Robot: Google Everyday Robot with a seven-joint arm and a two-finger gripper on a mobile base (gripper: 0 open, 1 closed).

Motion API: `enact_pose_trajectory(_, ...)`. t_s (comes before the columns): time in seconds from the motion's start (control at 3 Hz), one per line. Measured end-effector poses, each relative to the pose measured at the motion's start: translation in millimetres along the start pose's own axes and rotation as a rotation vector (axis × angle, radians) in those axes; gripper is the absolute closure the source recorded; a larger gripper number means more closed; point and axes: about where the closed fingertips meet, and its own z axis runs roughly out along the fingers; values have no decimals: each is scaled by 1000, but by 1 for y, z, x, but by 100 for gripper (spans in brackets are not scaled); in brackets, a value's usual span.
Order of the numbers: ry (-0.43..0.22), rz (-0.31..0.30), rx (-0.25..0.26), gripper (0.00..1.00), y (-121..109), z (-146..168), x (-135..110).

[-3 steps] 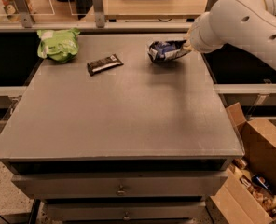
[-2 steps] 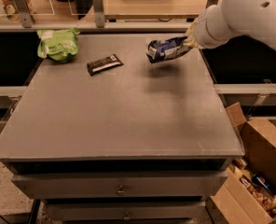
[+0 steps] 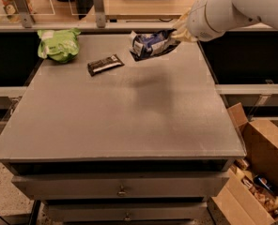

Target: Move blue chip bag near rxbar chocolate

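Observation:
My gripper is to take the blue chip bag, now hanging above the table's far part, to the table's far edge (image 3: 111,36), just behind the rxbar chocolate. It will let go of the bag there.
The blue chip bag (image 3: 150,43), crumpled dark-blue foil with white patches, hangs in the air above the far part of the grey table (image 3: 129,121). My gripper (image 3: 178,33) is shut on the bag's right end, coming in from the upper right on the white arm (image 3: 233,6). The rxbar chocolate (image 3: 104,64), a flat dark bar with pale lettering, lies on the table to the lower left of the bag, about a hand's width away. A soft shadow of the bag falls on the table below it.
A bright green chip bag (image 3: 59,44) lies at the table's far left corner. A glass-panelled counter with posts (image 3: 97,6) runs behind the table. Open cardboard boxes (image 3: 263,172) stand on the floor at the right. Drawers (image 3: 122,189) sit under the tabletop.
The gripper has lifted the blue chip bag off the table and carried it left, toward the rxbar chocolate. The bar and green bag have not moved.

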Motion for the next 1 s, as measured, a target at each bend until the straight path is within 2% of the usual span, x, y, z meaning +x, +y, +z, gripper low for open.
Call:
enact_pose_trajectory(0.33,-46,38,15,100,-6,1,-26)
enact_pose_trajectory(1.0,-106,77,-9,100,-18,36,-76)
